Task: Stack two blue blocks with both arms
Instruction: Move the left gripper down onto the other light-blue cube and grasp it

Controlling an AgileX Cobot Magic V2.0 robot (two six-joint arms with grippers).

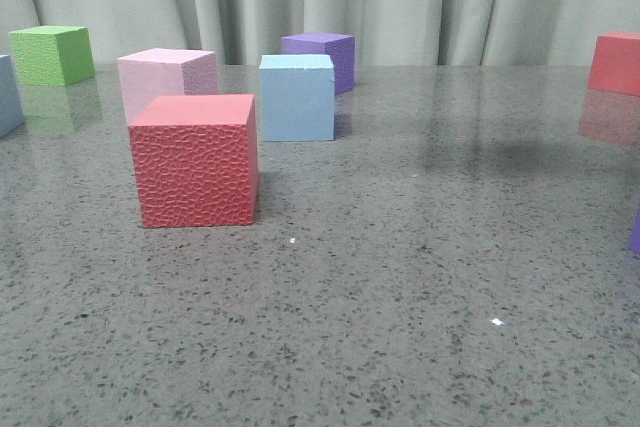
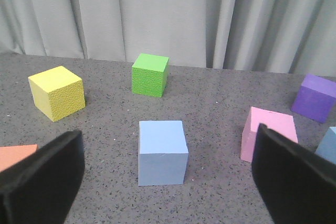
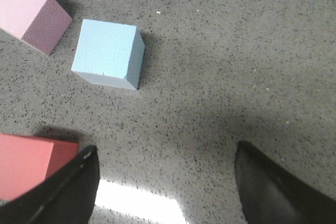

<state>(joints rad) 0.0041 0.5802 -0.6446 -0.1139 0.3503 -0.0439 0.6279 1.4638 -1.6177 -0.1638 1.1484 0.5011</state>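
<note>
The robot's left gripper should next close on the upper part [image 1: 6, 72] [image 2: 162, 139] of the blue block that stands by itself in front of the green cube.
One pale blue block [image 1: 297, 97] stands mid-table between a pink cube [image 1: 165, 82] and a purple cube [image 1: 322, 55]. It also shows in the right wrist view [image 3: 107, 53], ahead of my right gripper [image 3: 167, 148], which is open, empty and above bare table. The second blue block [image 2: 163, 153] stands alone in the left wrist view, just ahead of my open, empty left gripper [image 2: 168, 140], centred between the fingers [image 2: 42, 182]. In the front view only its edge [image 1: 8, 97] shows at far left. Neither arm appears in the front view.
A red textured cube [image 1: 195, 159] stands in front of the pink one. A green cube [image 1: 52, 54] is at back left, a yellow cube [image 2: 56, 93] beside it. Another red cube [image 1: 615, 62] is at back right, with a purple sliver [image 1: 636, 229] at the right edge.
</note>
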